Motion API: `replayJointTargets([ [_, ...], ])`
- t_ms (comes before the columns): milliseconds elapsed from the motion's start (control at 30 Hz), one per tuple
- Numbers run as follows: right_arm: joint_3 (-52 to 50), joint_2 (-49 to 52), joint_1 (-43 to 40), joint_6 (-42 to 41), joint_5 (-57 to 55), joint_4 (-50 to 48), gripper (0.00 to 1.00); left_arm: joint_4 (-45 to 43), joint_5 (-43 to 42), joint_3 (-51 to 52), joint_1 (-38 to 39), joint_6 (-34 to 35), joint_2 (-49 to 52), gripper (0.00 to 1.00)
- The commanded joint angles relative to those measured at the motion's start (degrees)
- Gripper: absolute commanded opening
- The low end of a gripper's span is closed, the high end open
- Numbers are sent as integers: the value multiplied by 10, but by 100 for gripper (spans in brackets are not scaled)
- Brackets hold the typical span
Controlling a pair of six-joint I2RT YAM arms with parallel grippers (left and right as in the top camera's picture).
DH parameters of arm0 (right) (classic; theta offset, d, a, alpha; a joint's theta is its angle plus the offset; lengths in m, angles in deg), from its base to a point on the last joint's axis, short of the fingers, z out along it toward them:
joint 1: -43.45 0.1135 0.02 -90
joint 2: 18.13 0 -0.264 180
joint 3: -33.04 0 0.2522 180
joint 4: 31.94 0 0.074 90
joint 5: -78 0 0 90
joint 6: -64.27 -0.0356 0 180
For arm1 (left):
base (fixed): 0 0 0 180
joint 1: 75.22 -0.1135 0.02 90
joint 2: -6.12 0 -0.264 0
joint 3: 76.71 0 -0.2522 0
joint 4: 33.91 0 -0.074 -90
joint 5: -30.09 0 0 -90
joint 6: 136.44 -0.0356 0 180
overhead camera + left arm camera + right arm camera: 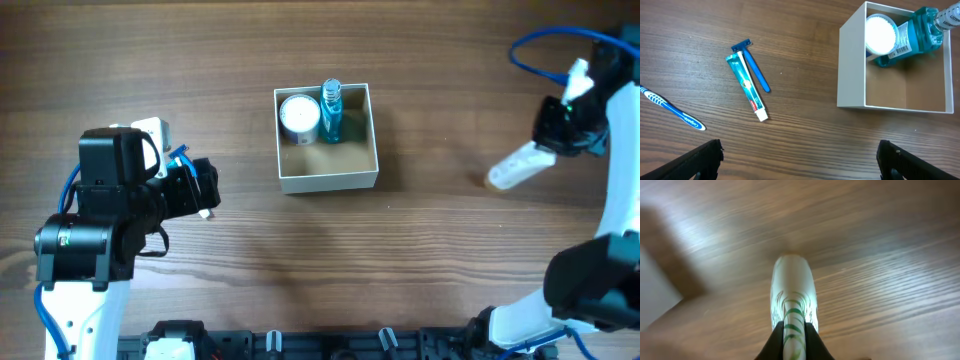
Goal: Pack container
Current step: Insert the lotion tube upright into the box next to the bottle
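I need to release the white tube with my right gripper inside the container, between the blue bottle and the container's right side (355, 107).
The container (328, 181), a square white-walled box with a tan inside, stands at the table's middle. It holds a white-lidded round jar (299, 117) and a blue bottle (331, 112). It also shows at the upper right of the left wrist view (851, 65). My left gripper (800, 161) is open and empty above bare wood, left of the container. My right gripper (794, 336) is shut on a white tube with green stripes (792, 292), held above the table far right of the container (518, 166).
In the left wrist view a teal toothpaste tube (747, 87), a blue razor (755, 70) and a blue-and-white toothbrush (672, 107) lie on the wood left of the container. The left arm partly hides them from overhead.
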Motion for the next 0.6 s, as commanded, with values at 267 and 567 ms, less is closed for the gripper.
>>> replayJointTargets([
  [267,266,-23,261,-53,19,7,4,3,-9,-12,-4,6,0,100],
  [567,266,59,343,-51,2,-93,4,3,-9,-12,-4,6,0,100],
])
